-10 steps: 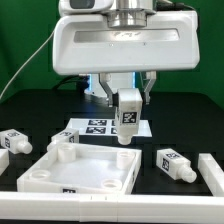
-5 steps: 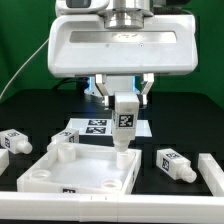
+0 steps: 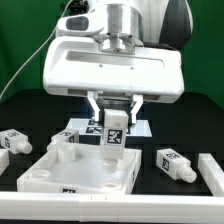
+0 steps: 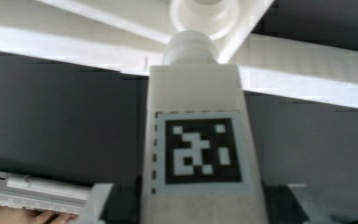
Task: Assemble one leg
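Note:
My gripper is going to let go of the white leg, upright in the panel's near corner socket (image 4: 204, 16) on the side toward the white bar.
My gripper (image 3: 116, 112) is shut on a white leg (image 3: 115, 136) with a black-and-white tag on its face. The leg hangs upright, stub end down, over the right part of the large white square panel (image 3: 60, 176); its tip is just above the panel's surface. In the wrist view the leg (image 4: 197, 130) fills the middle, and its narrow stub points at a round white socket on the panel (image 4: 220, 12). The fingers (image 4: 123, 205) flank the leg on both sides.
The marker board (image 3: 85, 127) lies behind the panel. Loose legs lie at the exterior view's left (image 3: 14, 141), at its right (image 3: 174, 164), and behind the panel's far left corner (image 3: 66, 137). A white bar (image 3: 208, 172) lies at the right edge.
My gripper with the leg has moved down, toward the exterior view's front and slightly left, from over the panel's far right corner toward its near right corner. The arm's body now sits lower and nearer.

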{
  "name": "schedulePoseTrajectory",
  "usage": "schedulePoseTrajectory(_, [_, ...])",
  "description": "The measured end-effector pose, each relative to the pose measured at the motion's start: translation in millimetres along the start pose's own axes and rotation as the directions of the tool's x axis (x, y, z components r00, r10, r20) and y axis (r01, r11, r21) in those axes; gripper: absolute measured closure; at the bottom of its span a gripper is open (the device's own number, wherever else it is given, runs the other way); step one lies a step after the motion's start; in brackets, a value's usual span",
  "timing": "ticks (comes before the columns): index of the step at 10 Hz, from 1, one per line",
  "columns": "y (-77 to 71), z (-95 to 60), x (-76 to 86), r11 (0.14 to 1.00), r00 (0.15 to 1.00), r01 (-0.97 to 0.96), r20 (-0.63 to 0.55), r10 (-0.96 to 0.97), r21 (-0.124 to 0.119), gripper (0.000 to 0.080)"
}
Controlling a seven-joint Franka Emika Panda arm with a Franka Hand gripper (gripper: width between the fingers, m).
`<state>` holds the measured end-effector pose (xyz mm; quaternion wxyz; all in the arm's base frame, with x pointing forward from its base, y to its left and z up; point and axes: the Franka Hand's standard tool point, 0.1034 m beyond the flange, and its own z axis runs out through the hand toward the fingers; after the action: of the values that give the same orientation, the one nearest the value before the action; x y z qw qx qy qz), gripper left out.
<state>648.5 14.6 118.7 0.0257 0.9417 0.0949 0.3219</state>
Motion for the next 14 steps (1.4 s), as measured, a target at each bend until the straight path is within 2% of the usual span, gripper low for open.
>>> schedulePoseTrajectory(4, [-9.6, 10.6, -5.3, 1.000, 1.000, 0.006, 0.010, -0.007, 0.012, 0.0515])
schedulePoseTrajectory(14, [-1.8, 18.6, -18.3, 1.000, 1.000, -0.003, 0.026, 0.003, 0.005, 0.0515])
